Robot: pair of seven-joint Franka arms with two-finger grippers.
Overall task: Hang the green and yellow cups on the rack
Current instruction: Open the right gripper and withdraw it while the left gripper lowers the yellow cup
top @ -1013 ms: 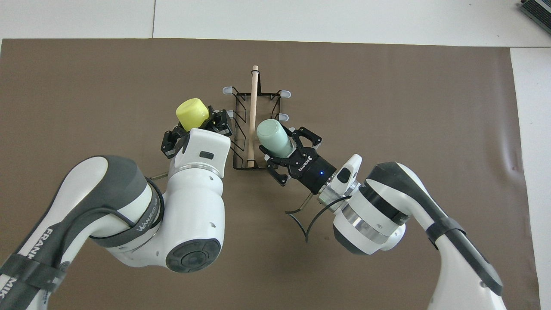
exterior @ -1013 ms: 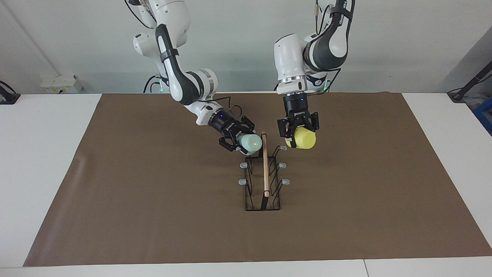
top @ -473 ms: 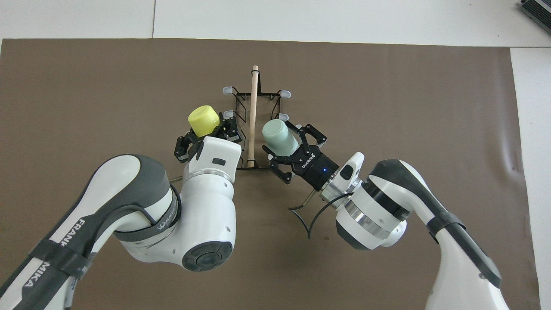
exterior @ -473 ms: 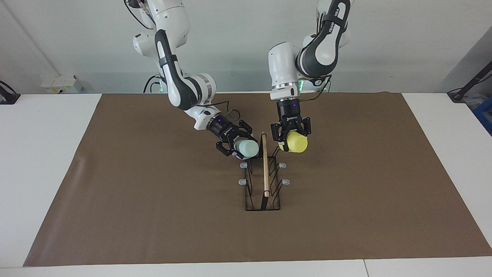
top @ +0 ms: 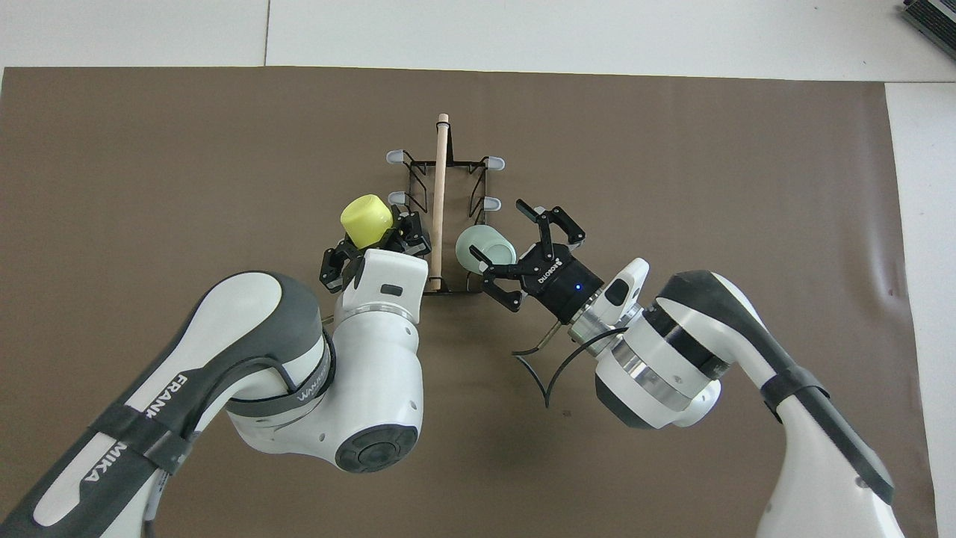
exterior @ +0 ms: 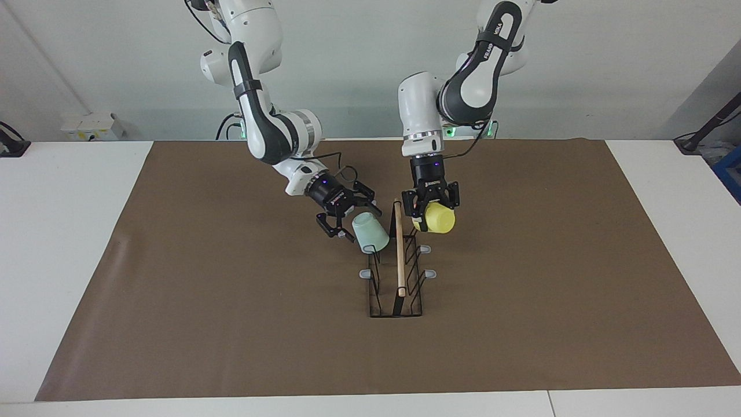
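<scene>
My left gripper is going to let go of the yellow cup, now held tilted beside the rack, once the cup has been moved in and lowered, so that it rests on the rack's nearest peg [top: 392,245], opposite the green cup.
The rack [exterior: 399,263] stands mid-mat, its wooden rod [top: 440,172] pointing away from the robots. The green cup [exterior: 370,231] hangs tilted, mouth down, on the prong nearest the robots on the right arm's side; it also shows in the overhead view [top: 482,249]. My right gripper [exterior: 362,223] is open, fingers spread around the cup's base [top: 499,232]. My left gripper [exterior: 431,214] is shut on the yellow cup [exterior: 438,219], tilted against the rack's other side, over the nearest prong [top: 366,221]. That prong is hidden.
A brown mat [exterior: 231,301] covers the table. The rack's other grey-tipped prongs [exterior: 429,273] are bare. White table [exterior: 69,231] lies around the mat.
My right gripper has opened and the green cup has tipped mouth down onto the prong. My left gripper has moved the yellow cup in toward the rack.
</scene>
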